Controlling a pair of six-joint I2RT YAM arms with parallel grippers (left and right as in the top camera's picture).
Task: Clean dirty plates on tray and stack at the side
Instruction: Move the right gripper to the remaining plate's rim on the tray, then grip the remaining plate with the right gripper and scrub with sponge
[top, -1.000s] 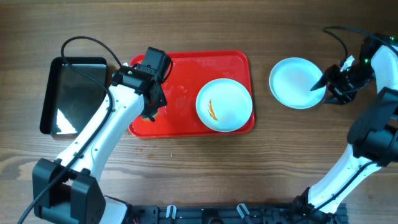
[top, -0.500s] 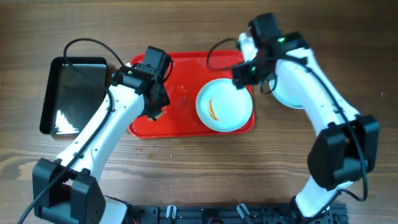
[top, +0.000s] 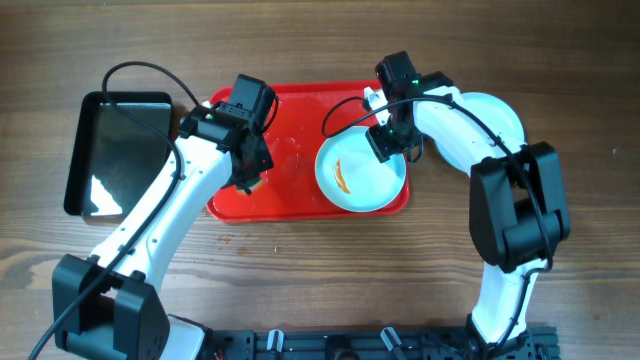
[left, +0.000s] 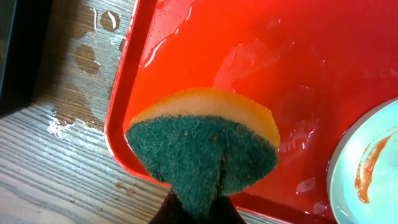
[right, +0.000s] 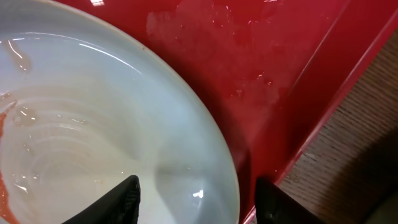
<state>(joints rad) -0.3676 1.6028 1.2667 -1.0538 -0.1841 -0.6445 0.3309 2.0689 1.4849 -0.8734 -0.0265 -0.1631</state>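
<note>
Next, I will slide the plate to the sponge with my open right gripper, then grip the plate's rim (top: 403, 168) and hold it still, because the plate's sauce smear lies away from the sponge.
A pale plate (top: 360, 172) with an orange sauce smear lies on the right half of the red tray (top: 300, 110). My right gripper (top: 387, 143) is open, and its two fingers (right: 199, 202) straddle the plate's (right: 93, 124) upper right rim above the tray (right: 261, 62). My left gripper (top: 245, 178) is shut on a green and orange sponge (left: 205, 149) and holds it over the tray's (left: 249, 50) wet front left part. The smeared plate (left: 367, 180) shows at that view's right edge. A clean pale plate (top: 497, 108) lies on the table right of the tray, partly hidden by my right arm.
A glossy black tray (top: 120, 150) lies left of the red tray. Water drops (left: 93, 56) wet the wooden table beside the red tray's left rim. The left arm's cable loops over the black tray's back edge.
My right arm has swung left from the clean plate on the table to the smeared plate on the tray. The left arm and sponge have not moved.
</note>
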